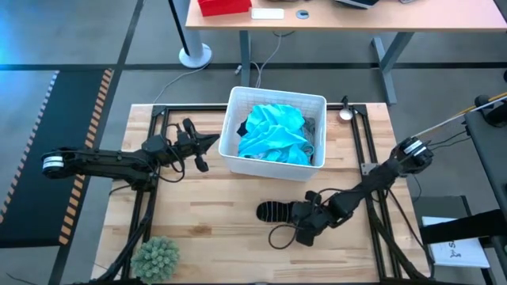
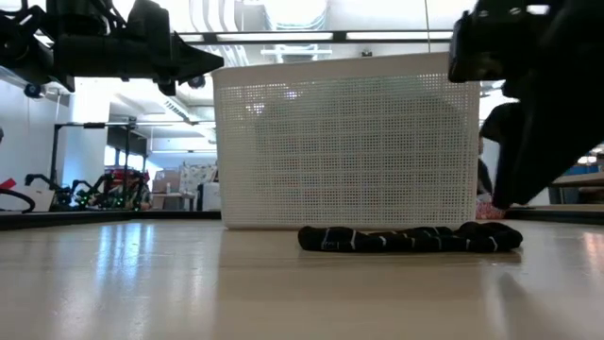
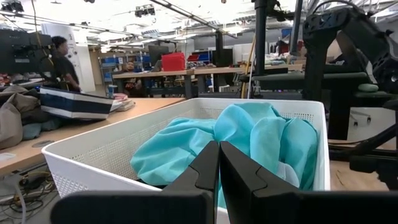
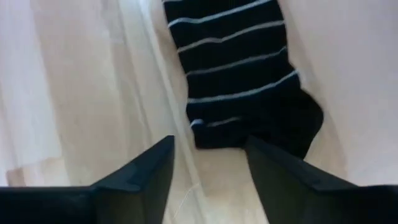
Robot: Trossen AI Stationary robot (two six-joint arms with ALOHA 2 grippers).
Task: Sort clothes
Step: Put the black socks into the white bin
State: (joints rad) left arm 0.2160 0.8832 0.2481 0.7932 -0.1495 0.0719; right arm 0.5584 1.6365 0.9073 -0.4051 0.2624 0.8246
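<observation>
I will open my right gripper and take the striped body (image 4: 238,78) farther in before I lift it, because the sock's end spreads past one finger of that gripper.
A dark sock with thin white stripes (image 1: 272,210) lies flat on the wooden table in front of the white slotted basket (image 1: 232,127); it also shows in the low view (image 2: 406,238). My right gripper (image 1: 301,216) is open and low at the sock's right end. In the right wrist view its two fingers (image 4: 144,177) stand on either side of that end (image 4: 249,134). A turquoise garment (image 1: 273,131) lies on top in the basket, over other clothes that are mostly hidden. My left gripper (image 1: 207,145) is shut and empty, held above the table just left of the basket.
A green succulent-like plant sits near the table's front left corner. Black frame rails (image 1: 366,142) run along the table's sides. A small round metal piece (image 1: 346,114) lies at the far right. A desk with a red box (image 1: 224,6) stands beyond the far edge.
</observation>
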